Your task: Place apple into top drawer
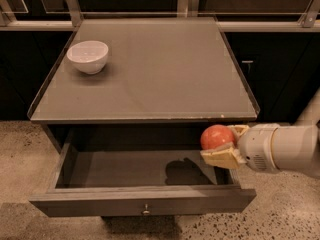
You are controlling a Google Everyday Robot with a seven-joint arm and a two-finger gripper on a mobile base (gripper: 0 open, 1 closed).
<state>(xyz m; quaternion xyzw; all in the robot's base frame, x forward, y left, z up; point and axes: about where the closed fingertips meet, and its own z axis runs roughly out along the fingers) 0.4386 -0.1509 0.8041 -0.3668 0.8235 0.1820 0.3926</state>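
My gripper will let go of the apple on the bottom of the top drawer, close to the side (pixel 204 159) nearest the arm.
The red-orange apple (pixel 216 136) is held in my gripper (pixel 223 145), which comes in from the right and is shut on it. The apple hangs above the right end of the open top drawer (pixel 145 200), just below the tabletop's front edge. The drawer is pulled out, dark grey-brown, with a small metal knob (pixel 145 210) at the centre of its front panel. Its inside shows only the gripper's shadow on the floor of the drawer.
A white bowl (pixel 88 56) stands at the back left of the grey tabletop (pixel 150 79). Dark cabinets and metal rails run behind the table. Speckled floor lies on both sides of the drawer.
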